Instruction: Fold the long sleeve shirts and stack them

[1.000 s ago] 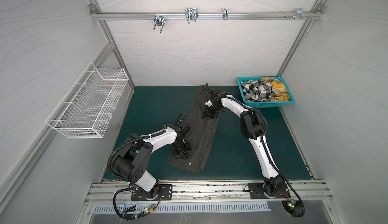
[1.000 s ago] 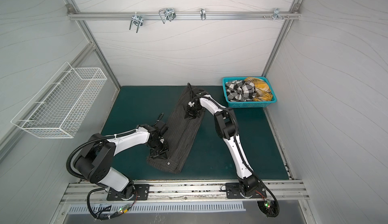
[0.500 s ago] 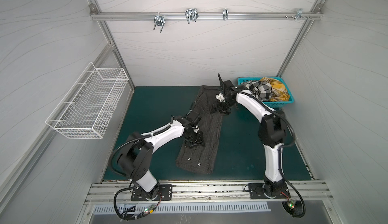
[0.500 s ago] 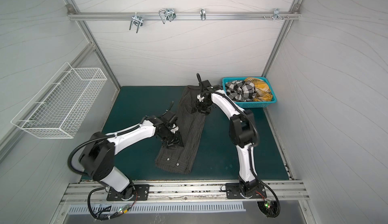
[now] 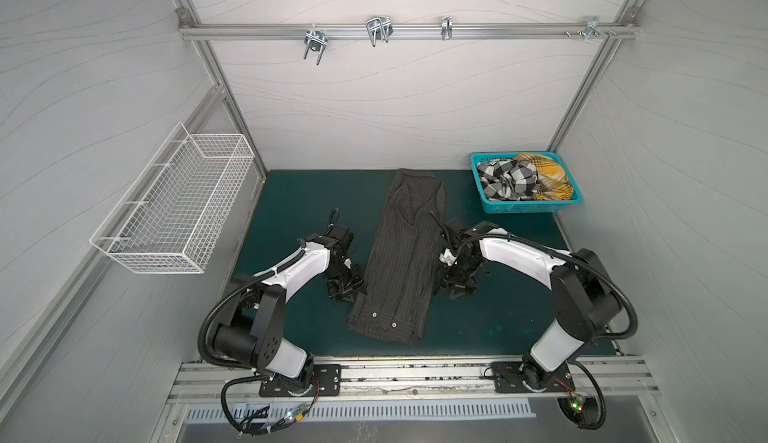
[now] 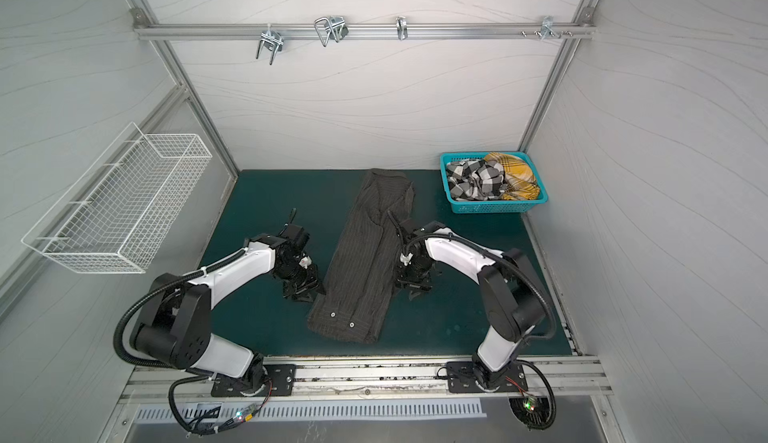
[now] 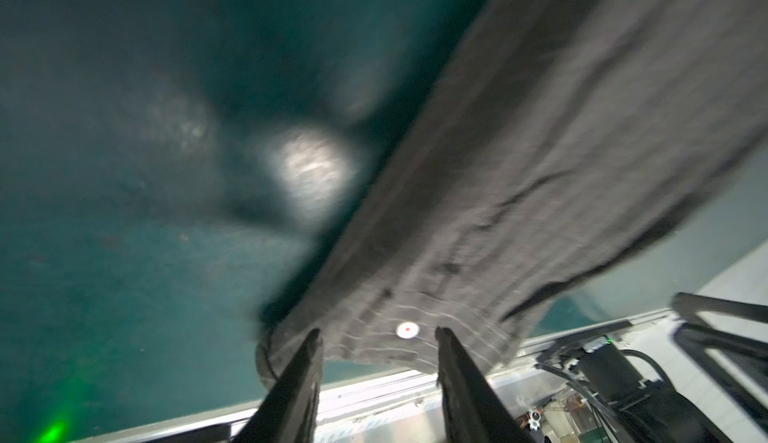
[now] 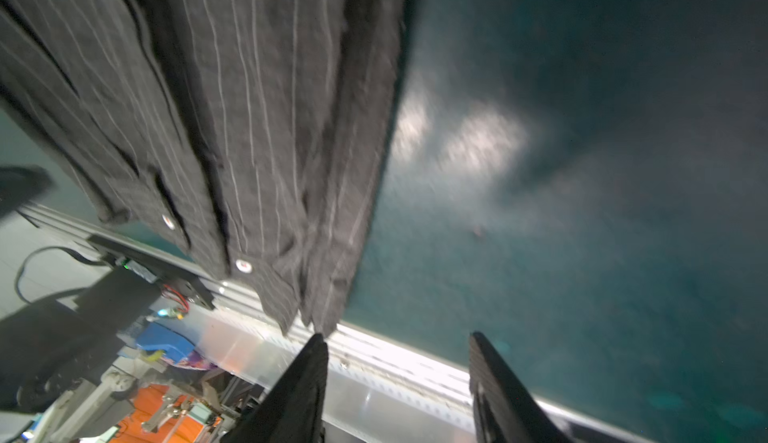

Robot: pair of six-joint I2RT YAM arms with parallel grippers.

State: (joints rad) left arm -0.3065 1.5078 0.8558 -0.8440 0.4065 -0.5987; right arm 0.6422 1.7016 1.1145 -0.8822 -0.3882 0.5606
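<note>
I need to use my left gripper and my right gripper to straighten the charcoal shirt, which lies slanted on the mat, and take its edges (image 5: 354, 316) beside the snaps.
A dark charcoal pinstriped shirt (image 5: 403, 262) (image 6: 365, 262) lies on the green mat as a long narrow strip, collar toward the back wall, hem with two snaps toward the front. My left gripper (image 5: 347, 291) (image 6: 303, 291) (image 7: 378, 333) hangs open just off the strip's left edge, holding nothing. My right gripper (image 5: 455, 289) (image 6: 415, 287) (image 8: 397, 335) stands open at the strip's right edge, also holding nothing. Both wrist views show the shirt (image 7: 519, 171) (image 8: 249, 108) running past the fingers. The black-and-white check shirt (image 5: 509, 183) and the mustard plaid shirt (image 5: 548, 175) sit crumpled in the basket.
The teal basket (image 5: 523, 208) stands at the back right corner of the green mat (image 5: 299, 196). A white wire basket (image 5: 174, 204) hangs on the left wall. A rail with hooks (image 5: 378, 31) crosses the back wall. An aluminium rail (image 5: 415, 372) borders the front.
Both grippers have let go of the dark shirt, opened and drawn off to its two sides, toward the front. The shirt now lies straighter and further right than a second ago.
</note>
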